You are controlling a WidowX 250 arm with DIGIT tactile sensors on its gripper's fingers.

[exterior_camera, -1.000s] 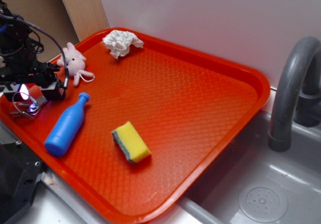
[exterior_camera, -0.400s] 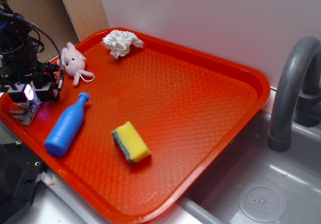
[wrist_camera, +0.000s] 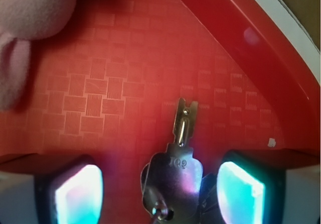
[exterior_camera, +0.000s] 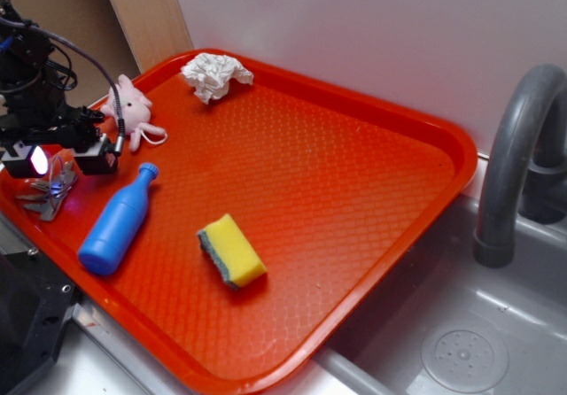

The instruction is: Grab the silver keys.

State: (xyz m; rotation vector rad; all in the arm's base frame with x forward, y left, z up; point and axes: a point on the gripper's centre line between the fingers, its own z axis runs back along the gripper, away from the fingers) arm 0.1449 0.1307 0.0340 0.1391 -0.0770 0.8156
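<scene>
My fingers straddle the foremost key's head, so I need to shift back with my gripper open and close around the middle of the silver keys (exterior_camera: 53, 193).
The silver keys (wrist_camera: 173, 176) lie flat on the orange tray (wrist_camera: 120, 63) near its left corner, one key blade pointing away from me. In the exterior view the silver keys (exterior_camera: 46, 193) sit just under my gripper (exterior_camera: 66, 163). In the wrist view my gripper (wrist_camera: 159, 194) is open, its two glowing pads (wrist_camera: 77, 194) standing on either side of the key heads with gaps left and right. The ring is mostly hidden at the bottom edge.
A pink plush toy (exterior_camera: 130, 109) lies just behind the gripper, and a blue bottle (exterior_camera: 119, 222) lies to its right. A yellow sponge (exterior_camera: 231, 251) and crumpled white paper (exterior_camera: 215, 74) are also on the tray. The tray rim (wrist_camera: 261, 58) runs close by on the left; a sink and faucet (exterior_camera: 514, 156) stand at right.
The gripper has shifted slightly above the keys and its fingers stand a little wider than 0.4 s ago. The keys have stayed on the tray.
</scene>
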